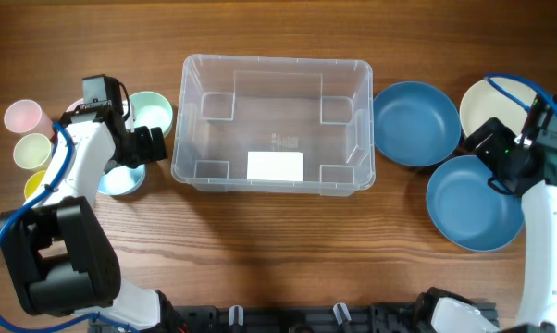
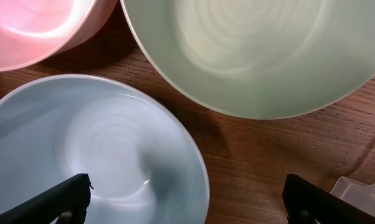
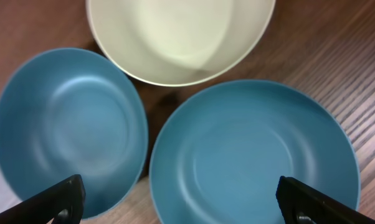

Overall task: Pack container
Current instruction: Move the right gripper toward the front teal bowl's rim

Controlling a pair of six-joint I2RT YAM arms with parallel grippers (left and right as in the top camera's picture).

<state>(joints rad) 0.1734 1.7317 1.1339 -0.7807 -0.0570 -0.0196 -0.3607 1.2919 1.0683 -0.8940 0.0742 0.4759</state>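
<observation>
Next, my right gripper should move to the wider blue bowl's near rim (image 1: 477,249), across from the cream bowl, and close there.
The clear plastic container (image 1: 188,120) stands at the table's middle with nothing in it and a white label on its base. Left of it, my left gripper (image 1: 142,148) hangs open over a light blue bowl (image 2: 94,155). A pale green bowl (image 2: 256,50) and a pink bowl (image 2: 32,25) lie just beyond, and one corner of the container (image 2: 362,193) shows at the lower right. On the right, my right gripper (image 1: 499,166) is open above the gap between a blue bowl (image 3: 63,124) and a wider blue bowl (image 3: 256,155), with a cream bowl (image 3: 181,37) behind. Neither gripper holds anything.
Small cups stand at the far left edge: pink (image 1: 24,116), pale green (image 1: 30,150) and yellow (image 1: 36,183). The two blue bowls (image 1: 415,122) (image 1: 473,208) and the cream bowl (image 1: 491,97) crowd the right side next to the container.
</observation>
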